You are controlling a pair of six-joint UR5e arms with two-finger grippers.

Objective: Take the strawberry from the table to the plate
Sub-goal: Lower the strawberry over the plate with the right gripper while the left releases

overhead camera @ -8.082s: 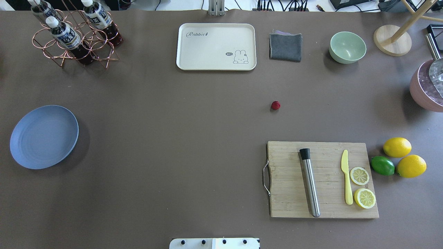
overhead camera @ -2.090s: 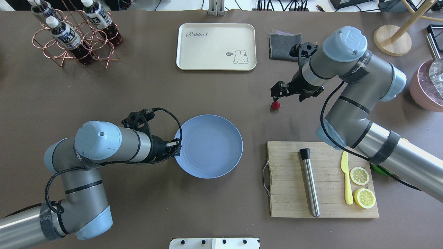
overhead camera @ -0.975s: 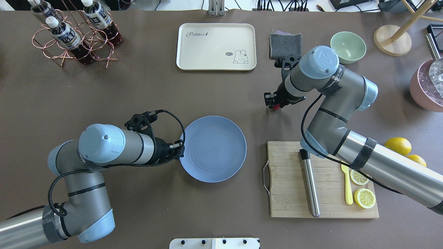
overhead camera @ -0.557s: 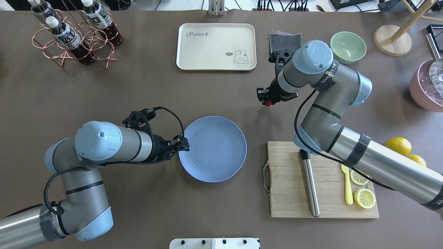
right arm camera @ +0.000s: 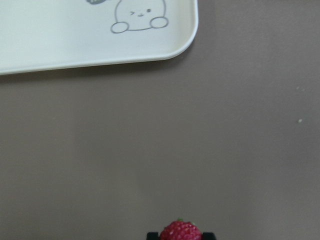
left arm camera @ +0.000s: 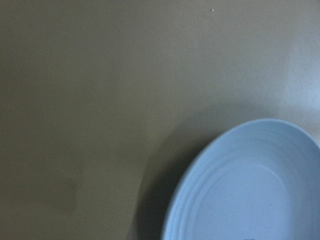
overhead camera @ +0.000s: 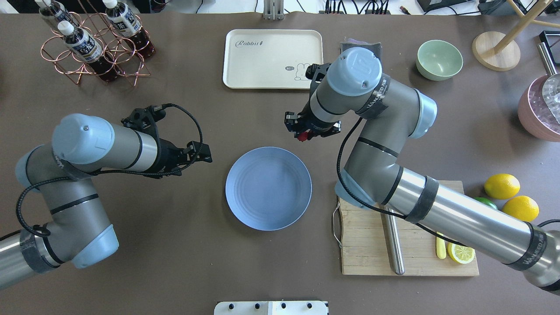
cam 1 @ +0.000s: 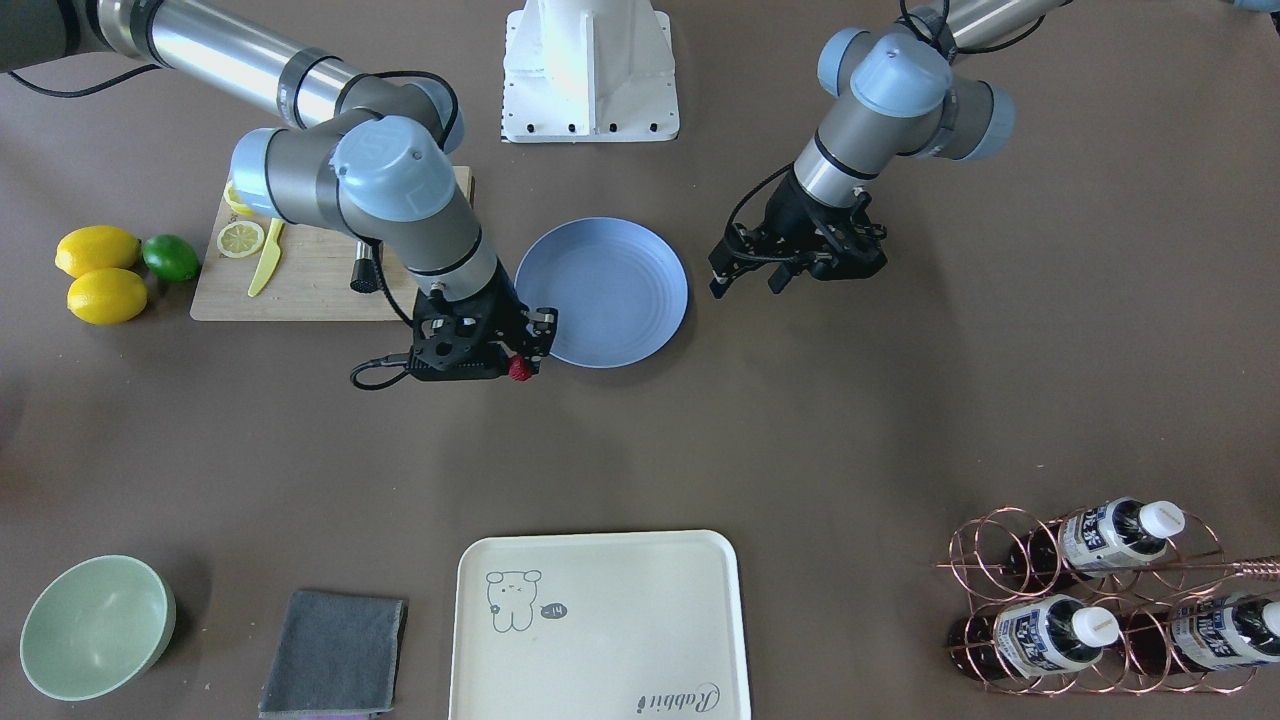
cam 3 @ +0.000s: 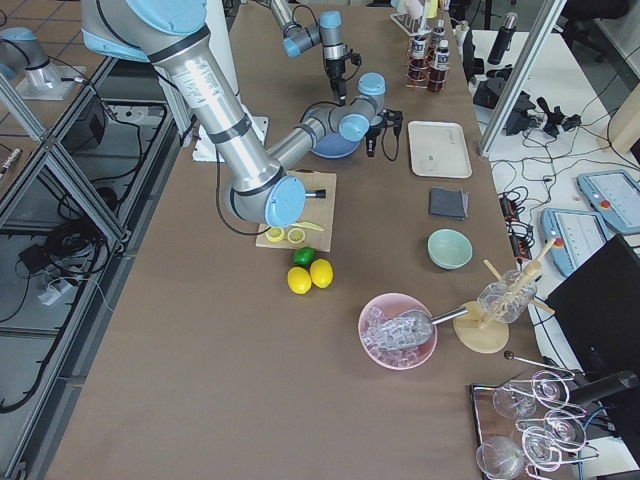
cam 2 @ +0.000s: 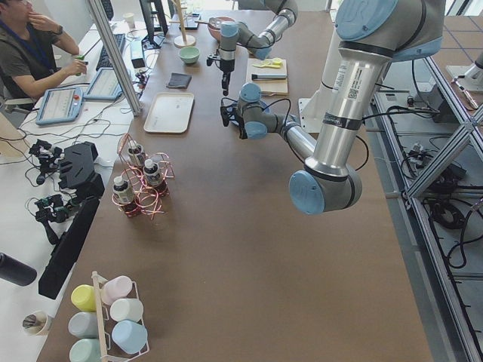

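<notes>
My right gripper needs to let go of the strawberry near the middle of the light blue plate (cam 1: 600, 299). It is now clamped beside the plate's rim.
The light blue plate (overhead camera: 268, 188) lies on the brown table (overhead camera: 175, 262) at the middle. My right gripper (overhead camera: 301, 131) hangs just past the plate's far right rim, shut on the small dark red strawberry (overhead camera: 301, 137). From the front, the strawberry (cam 1: 519, 369) is clamped beside the plate's rim (cam 1: 640, 345). The right wrist view has the strawberry (right arm camera: 181, 231) at its bottom edge, over bare table. My left gripper (overhead camera: 205, 155) stands open to the left of the plate, apart from it. The left wrist view catches the plate (left arm camera: 250, 190) at lower right.
A cream tray (overhead camera: 273, 59) and a pale green bowl (overhead camera: 439, 59) sit at the far side, with a bottle rack (overhead camera: 94, 48) at the far left. A cutting board (overhead camera: 372, 253) with a muddler lies under my right arm, lemons (overhead camera: 502, 186) beside it.
My right gripper has carried the strawberry left to the plate's far right rim. My left gripper has drawn back left and away from the plate, which has moved from the left to the middle of the table.
</notes>
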